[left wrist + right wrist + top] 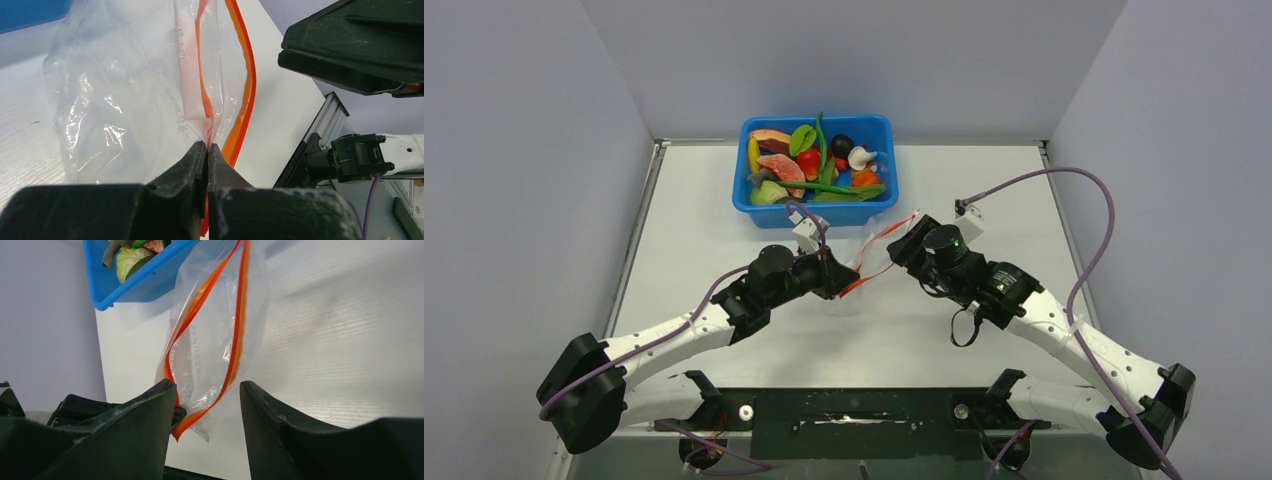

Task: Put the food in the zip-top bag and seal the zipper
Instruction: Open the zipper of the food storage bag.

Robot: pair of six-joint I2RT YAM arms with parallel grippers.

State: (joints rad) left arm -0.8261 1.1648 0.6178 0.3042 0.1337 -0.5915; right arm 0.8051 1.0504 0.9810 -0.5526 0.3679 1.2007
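Observation:
My left gripper grips the bag at its opening's end, so my right gripper needs to hold one zipper piece while my left gripper takes the opposite zipper piece's middle (pixel 874 240).
The food (pixel 809 165), a heap of small colourful toy pieces, lies in the blue tub (pixel 754 205) at the back of the table. The clear zip-top bag (pixel 125 100) hangs between my two grippers in front of the tub. Its mouth gapes, and the red-orange zipper (pixel 246 85) runs in two separate strands. My left gripper (pixel 207 146) is shut on the bag's plastic at one strand of the zipper. My right gripper (pixel 207 390) stands open just short of the bag, with nothing between its fingers. The zipper (pixel 239 325) passes close by its left finger. No slider tab shows.
The blue tub (pixel 145 285) stands just behind the bag, a pale green piece of food (pixel 130 257) at its near corner. Grey walls close in the white table (pixel 724 250) on the left, back and right. Purple cables loop over both arms.

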